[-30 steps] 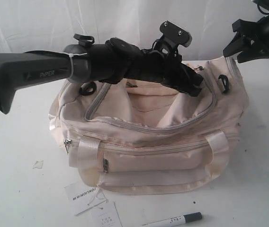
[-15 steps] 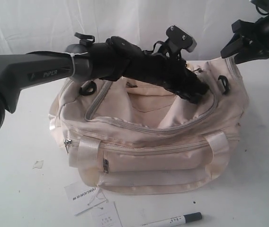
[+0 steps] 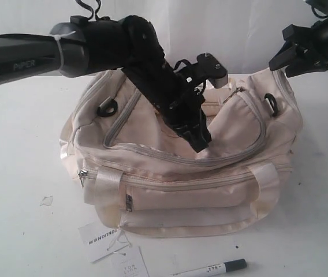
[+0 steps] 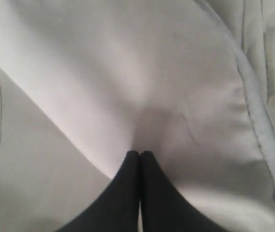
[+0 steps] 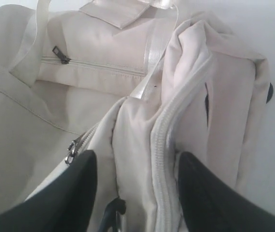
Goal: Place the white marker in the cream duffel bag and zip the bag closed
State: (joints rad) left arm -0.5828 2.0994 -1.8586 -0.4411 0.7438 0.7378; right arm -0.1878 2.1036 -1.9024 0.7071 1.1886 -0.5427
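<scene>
Next, my right gripper goes to the metal zipper pull [image 3: 239,90] [image 5: 70,152] at the back corner of the cream duffel bag's loose flap and closes there.
The cream duffel bag [image 3: 175,196] sits mid-table with its grey-zippered top flap lying loose. My left gripper [image 3: 201,144] reaches down onto that flap. In the left wrist view it [image 4: 140,153] is shut, and the cream fabric [image 4: 128,72] puckers right at its tips. My right gripper [image 3: 282,63] hangs open above the bag's right end. In the right wrist view its fingers [image 5: 137,162] stand either side of a fold of the bag [image 5: 94,92] with a zipper track. The white marker [image 3: 213,269], dark-capped, lies on the table in front of the bag.
Two white paper hang tags [image 3: 100,236] [image 3: 128,262] lie by the bag's front left corner. A small scrap [image 3: 47,200] sits on the table to the left. A metal zipper pull [image 5: 72,152] shows beside my right gripper's finger. A white curtain hangs behind.
My left arm swung from the bag's back right down to the middle of the top flap, and its gripper shut there. The right arm, bag and marker stayed put.
</scene>
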